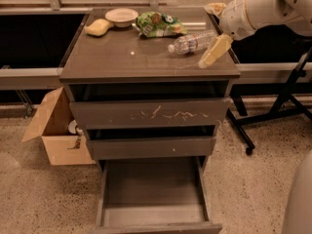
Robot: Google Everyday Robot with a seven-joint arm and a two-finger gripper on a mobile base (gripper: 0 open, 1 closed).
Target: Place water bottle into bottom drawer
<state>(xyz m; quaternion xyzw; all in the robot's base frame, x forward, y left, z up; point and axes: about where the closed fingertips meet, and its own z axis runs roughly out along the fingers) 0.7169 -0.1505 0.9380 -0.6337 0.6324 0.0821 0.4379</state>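
Next, I bring my gripper in and close it around the middle of the water bottle (pixel 193 43), between the bottle's white cap and its base end.
The water bottle (pixel 191 42) is small, clear and white-capped. It lies on its side on the cabinet top (pixel 122 57), cap pointing left. My gripper (pixel 208 33) comes in from the right at the cabinet's right edge, with its cream fingers (pixel 215 49) spread apart. One finger is in front of the bottle's base end and the other behind it. The gripper is open and holds nothing. The bottom drawer (pixel 153 199) is pulled out towards me and its smooth grey floor is bare.
A white bowl (pixel 121 16), a yellow sponge (pixel 97 27) and a green snack bag (pixel 157 24) lie at the back of the cabinet top. An open cardboard box (pixel 57 130) stands on the floor at the left. A black stand's legs (pixel 273 113) are on the right.
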